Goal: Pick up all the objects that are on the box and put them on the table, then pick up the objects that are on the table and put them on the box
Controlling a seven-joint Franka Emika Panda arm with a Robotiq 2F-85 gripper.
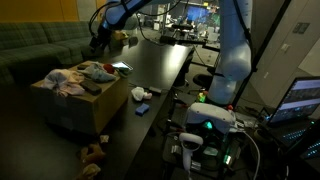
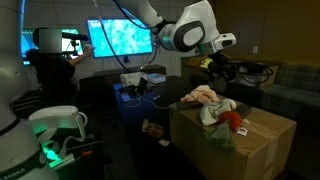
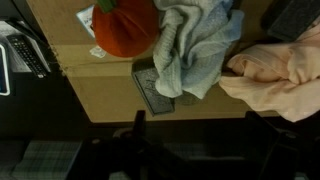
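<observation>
I need to next move my gripper to the black piece beside the pinkish-white cloth, at the cardboard box's near edge [image 1: 92, 88] [image 3: 296, 16], and close it there.
The tan cardboard box [image 1: 75, 110] [image 2: 250, 145] [image 3: 105, 95] stands beside the black table [image 1: 165, 65]. On its top lie a red ball [image 3: 125, 28] [image 2: 232, 120], a teal-grey cloth [image 3: 195, 45], a pinkish-white cloth [image 3: 275, 75] [image 1: 62, 80] and a small flat black piece [image 3: 150, 92]. My gripper [image 3: 197, 120] [image 2: 217, 68] [image 1: 99, 42] hangs above the box's edge. It is open, its dark fingers [image 3: 139, 120] are wide apart, and nothing is between them.
A dark green sofa [image 1: 40, 45] [image 2: 290, 80] runs behind the box. A white item [image 1: 140, 93] and a small blue one [image 1: 142, 110] lie on the table near the box. A brownish soft item [image 1: 93, 152] lies on the floor. A lit monitor [image 2: 120, 38] stands at the back.
</observation>
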